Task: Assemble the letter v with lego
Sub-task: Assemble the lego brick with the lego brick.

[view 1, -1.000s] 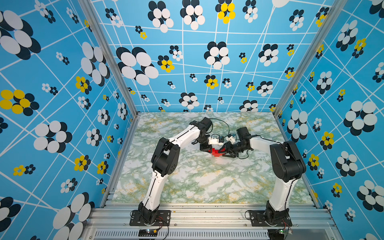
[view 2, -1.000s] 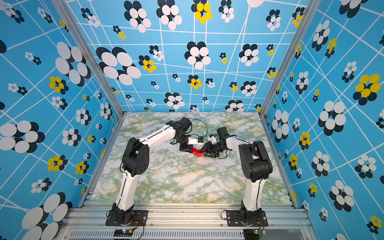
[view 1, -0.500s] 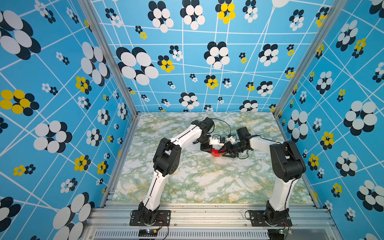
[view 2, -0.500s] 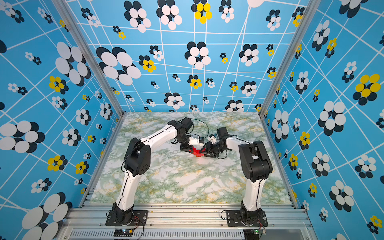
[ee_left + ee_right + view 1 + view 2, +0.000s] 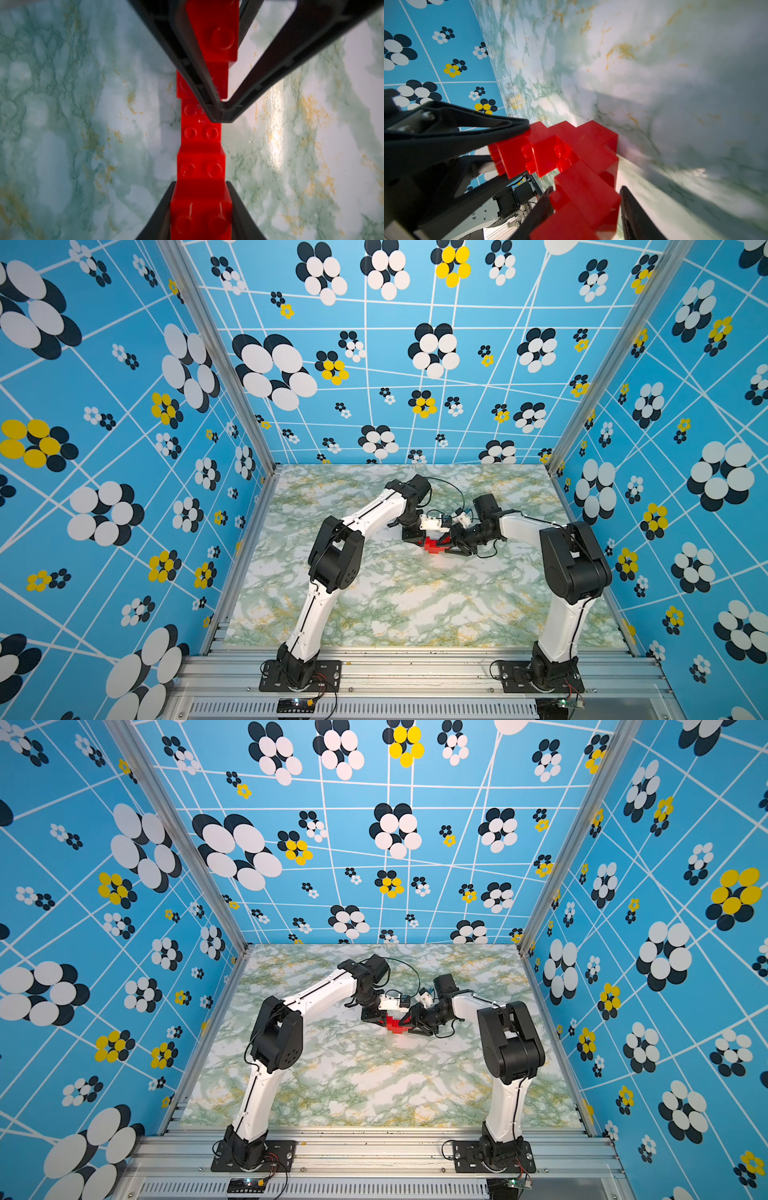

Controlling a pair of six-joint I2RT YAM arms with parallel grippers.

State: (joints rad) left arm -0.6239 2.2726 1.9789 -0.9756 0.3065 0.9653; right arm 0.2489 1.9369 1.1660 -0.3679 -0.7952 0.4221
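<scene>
Both ends of the joined V are covered by my grippers. Next, I open both and back away, then take its middle bricks [image 5: 201, 122] with my right gripper.
The lego is joined into a stepped red V [image 5: 433, 545] [image 5: 393, 1023], resting on the marbled table in both top views. My left gripper [image 5: 419, 540] comes from the left and my right gripper [image 5: 452, 546] from the right, each on one end. In the left wrist view the left gripper [image 5: 200, 187] is shut on the near brick [image 5: 200, 209], and the right gripper's fingers [image 5: 270, 72] cover the far end. In the right wrist view the right gripper [image 5: 586, 193] is shut on a near brick [image 5: 583, 207], while a left finger [image 5: 477, 124] presses the far brick [image 5: 512, 155].
The green and white marbled table [image 5: 415, 605] is walled on three sides by blue flowered panels [image 5: 124, 489]. An aluminium rail [image 5: 415, 668] with both arm bases runs along the front edge. Thin cables [image 5: 453, 493] loop above the wrists.
</scene>
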